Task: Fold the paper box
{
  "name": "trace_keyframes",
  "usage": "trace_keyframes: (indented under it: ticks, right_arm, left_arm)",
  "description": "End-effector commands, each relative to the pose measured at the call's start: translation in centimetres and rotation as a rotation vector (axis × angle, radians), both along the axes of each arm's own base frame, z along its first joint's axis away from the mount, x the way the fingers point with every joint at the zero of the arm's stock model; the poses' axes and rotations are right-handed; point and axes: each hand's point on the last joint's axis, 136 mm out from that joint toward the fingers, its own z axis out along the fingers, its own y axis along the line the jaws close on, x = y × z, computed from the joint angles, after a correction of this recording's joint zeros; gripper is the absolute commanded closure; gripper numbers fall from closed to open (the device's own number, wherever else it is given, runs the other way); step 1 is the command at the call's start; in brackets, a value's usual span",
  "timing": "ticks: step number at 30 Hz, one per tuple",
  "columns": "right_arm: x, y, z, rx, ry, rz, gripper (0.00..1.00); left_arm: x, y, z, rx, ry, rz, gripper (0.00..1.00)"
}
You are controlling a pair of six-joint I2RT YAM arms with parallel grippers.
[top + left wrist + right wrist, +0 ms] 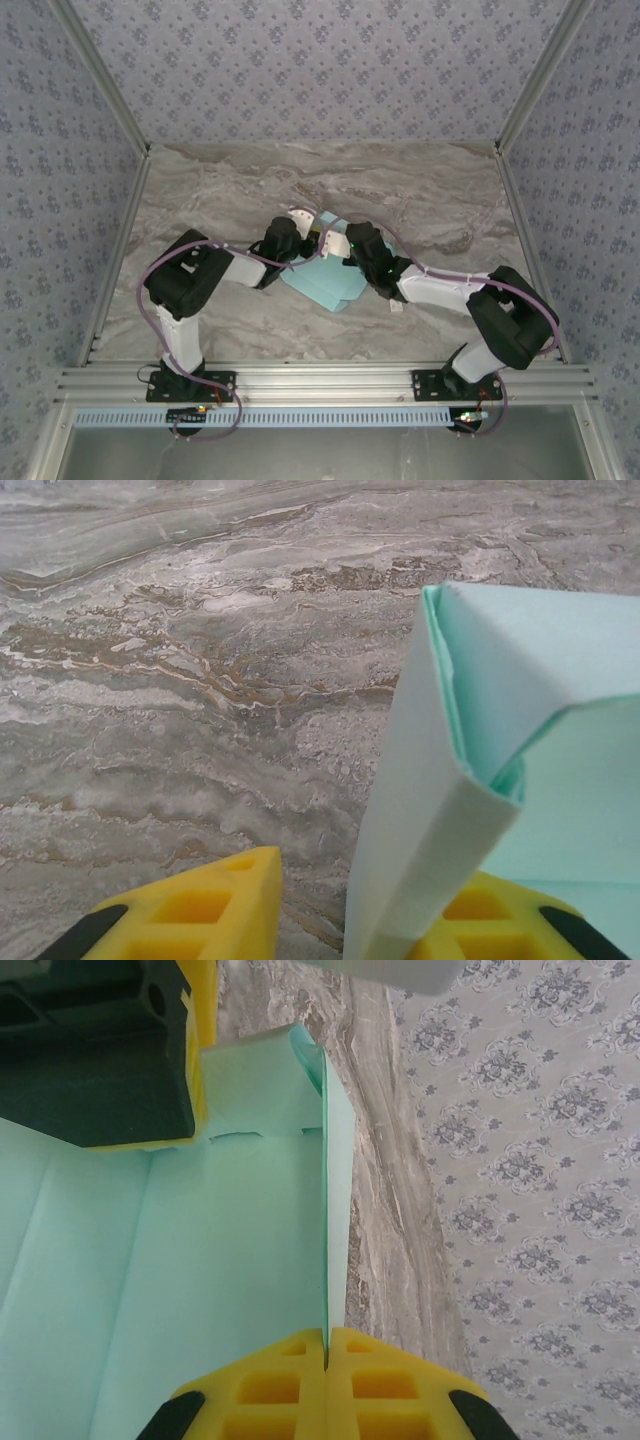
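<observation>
The doubled side of the paper box slants loose in my open left gripper, so next I straighten that gripper and pinch the box's corner (485,790) with it before my right gripper lets go of the box's side.
The paper box (322,286) is a pale turquoise card sheet, partly folded, lying mid-table between the two arms. My right gripper (327,1345) is shut on the top edge of an upright side wall (335,1210) of the box; the flat base panel (180,1290) spreads to its left. My left gripper (345,920) is open around another raised, doubled-over wall (430,810). That wall leans against the right finger (500,925), with a clear gap to the left finger (190,915). In the top view the left gripper (310,232) and right gripper (338,246) meet over the box's far end.
The marble table (430,190) is fenced by patterned walls on three sides. An aluminium rail (320,381) carries the arm bases at the near edge. A tiny white tag (396,306) lies beside the right forearm. The left gripper's dark body (95,1055) sits close ahead in the right wrist view.
</observation>
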Motion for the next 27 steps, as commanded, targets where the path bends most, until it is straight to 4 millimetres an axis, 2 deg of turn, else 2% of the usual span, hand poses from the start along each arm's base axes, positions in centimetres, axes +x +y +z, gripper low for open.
trace_keyframes:
  ticks: [1,9,15,24,27]
  right_arm:
    - [0.1,0.0,0.3,0.014,0.011,-0.019,0.93]
    - [-0.3,0.4,0.2,0.056,0.027,-0.016,0.92]
    - [-1.1,1.3,0.3,0.122,0.047,0.0,0.92]
    - [-1.8,1.7,-0.2,0.162,0.068,0.002,0.92]
    - [-1.6,1.3,0.1,0.166,0.062,-0.009,0.92]
  left_arm:
    - [2.1,2.3,0.6,0.003,-0.016,0.149,0.74]
    - [2.9,4.9,0.6,-0.026,0.019,0.346,0.87]
    - [3.0,6.7,0.6,-0.05,0.038,0.513,0.9]
    - [3.1,6.6,1.0,-0.025,0.001,0.601,0.91]
    - [2.9,5.0,1.5,-0.062,-0.03,0.492,0.86]
